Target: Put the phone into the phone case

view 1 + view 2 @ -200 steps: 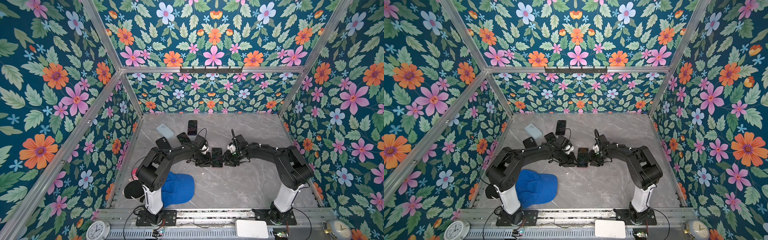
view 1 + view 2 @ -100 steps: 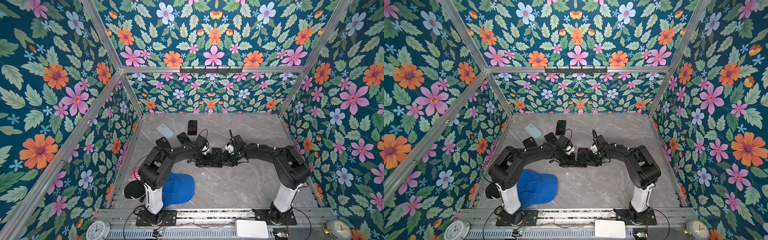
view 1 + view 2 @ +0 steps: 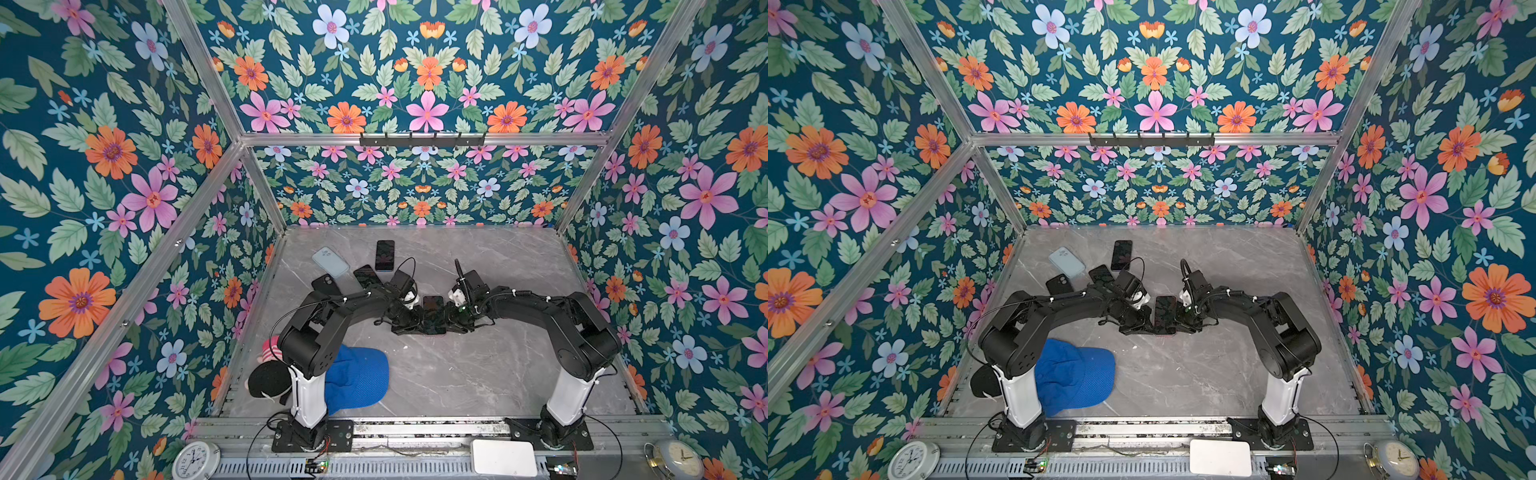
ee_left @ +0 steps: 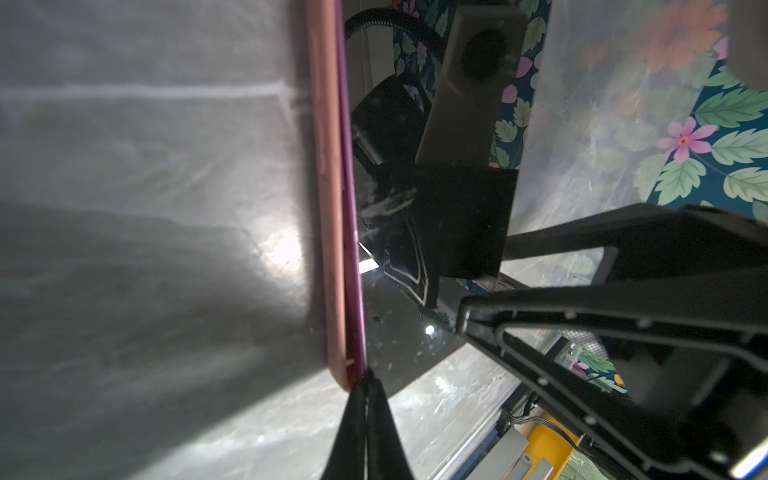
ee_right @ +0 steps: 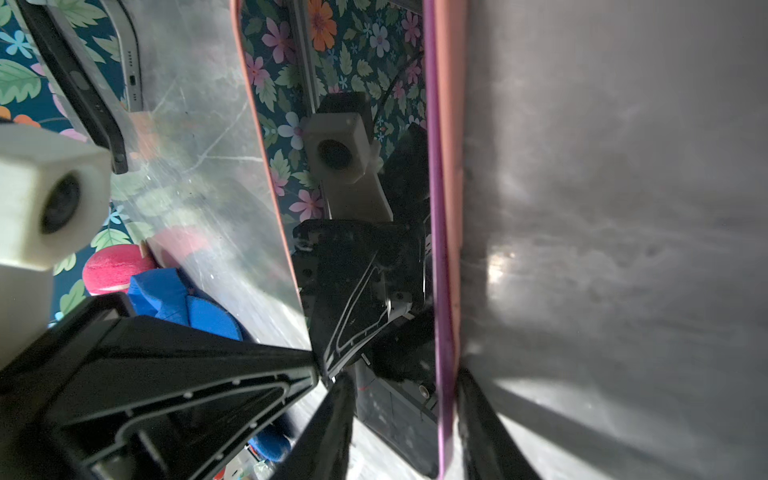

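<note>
The phone's purple edge sticks up under my closed left fingers, above the case's rim, so they should open and pinch the case corner [image 4: 345,376].
The phone [image 3: 433,314] lies screen up at the table's middle, inside a pink phone case [image 4: 328,166]. Its purple edge [image 4: 348,187] stands proud of the case rim [image 5: 451,166]. My left gripper [image 3: 409,325] is at the phone's left side. It is shut, and its joined tips [image 4: 365,384] press the seam between phone and case at a corner. My right gripper [image 3: 455,322] is at the phone's right side, seen close in the right wrist view [image 5: 404,376]. It is open and straddles the phone's edge, with one finger over the screen and the other outside the case.
At the back left lie a light blue case [image 3: 330,262], a black phone [image 3: 385,255], another dark phone [image 3: 365,276] and a black case [image 3: 325,284]. A blue cap [image 3: 357,382] and a black-and-pink soft thing [image 3: 268,376] sit by the left arm's base.
My left gripper has closed from partly open to shut at the phone's corner. The right gripper has moved left, in to the phone's edge, and the phone has hardly moved.
</note>
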`<action>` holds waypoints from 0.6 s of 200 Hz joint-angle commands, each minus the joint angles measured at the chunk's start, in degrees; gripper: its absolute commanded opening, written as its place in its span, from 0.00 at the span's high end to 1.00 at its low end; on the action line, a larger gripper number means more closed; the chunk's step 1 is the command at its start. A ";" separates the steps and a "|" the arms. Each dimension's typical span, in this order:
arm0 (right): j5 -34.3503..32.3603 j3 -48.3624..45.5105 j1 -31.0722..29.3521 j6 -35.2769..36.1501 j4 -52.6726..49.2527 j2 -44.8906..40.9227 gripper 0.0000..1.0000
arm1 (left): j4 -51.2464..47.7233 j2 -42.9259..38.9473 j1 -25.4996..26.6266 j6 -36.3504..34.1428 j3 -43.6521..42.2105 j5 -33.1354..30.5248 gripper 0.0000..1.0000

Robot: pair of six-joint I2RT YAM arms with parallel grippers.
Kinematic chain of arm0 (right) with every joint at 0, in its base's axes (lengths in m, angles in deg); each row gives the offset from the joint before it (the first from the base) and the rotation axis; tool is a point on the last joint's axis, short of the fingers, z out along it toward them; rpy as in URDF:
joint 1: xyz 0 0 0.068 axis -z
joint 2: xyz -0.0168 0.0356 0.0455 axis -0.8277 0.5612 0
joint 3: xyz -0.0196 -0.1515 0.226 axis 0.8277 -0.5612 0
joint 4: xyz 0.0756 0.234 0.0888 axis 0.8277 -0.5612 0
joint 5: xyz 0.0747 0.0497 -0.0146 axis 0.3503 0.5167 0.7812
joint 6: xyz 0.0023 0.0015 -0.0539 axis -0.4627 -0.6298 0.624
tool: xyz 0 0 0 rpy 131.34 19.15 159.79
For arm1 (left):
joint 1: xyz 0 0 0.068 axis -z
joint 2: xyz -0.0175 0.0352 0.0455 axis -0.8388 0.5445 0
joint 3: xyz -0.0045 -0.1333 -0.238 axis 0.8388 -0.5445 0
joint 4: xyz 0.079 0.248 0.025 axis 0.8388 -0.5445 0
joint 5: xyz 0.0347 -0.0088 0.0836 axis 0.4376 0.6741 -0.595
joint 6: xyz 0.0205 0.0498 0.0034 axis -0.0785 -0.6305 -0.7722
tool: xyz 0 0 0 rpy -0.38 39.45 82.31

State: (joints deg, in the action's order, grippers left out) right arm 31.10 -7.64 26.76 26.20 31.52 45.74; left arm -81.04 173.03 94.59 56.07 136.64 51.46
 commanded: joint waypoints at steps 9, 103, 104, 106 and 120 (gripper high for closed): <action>1.06 -0.60 -1.55 -1.45 -2.26 1.17 0.59 | -2.15 1.18 0.30 -1.35 -0.33 -4.04 0.95; -1.11 -0.29 -2.36 -0.58 -3.53 0.72 0.59 | -10.43 0.91 0.18 -5.44 4.43 -10.13 0.89; -1.11 -0.29 -2.36 -0.58 -3.53 0.72 0.59 | -10.46 0.96 0.19 -5.47 4.46 -10.13 0.88; -1.17 -0.39 -2.41 -0.61 -3.53 0.65 0.59 | -10.52 0.97 0.21 -5.48 4.49 -10.13 0.88; -1.28 -0.37 -2.45 -0.53 -3.54 0.66 0.59 | -10.66 1.26 0.25 -5.66 4.68 -10.15 0.87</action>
State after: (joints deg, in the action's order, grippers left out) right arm 29.79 -7.49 24.79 26.11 32.22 45.74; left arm -88.47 173.60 94.68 52.14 141.12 45.21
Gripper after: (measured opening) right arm 0.412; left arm 0.123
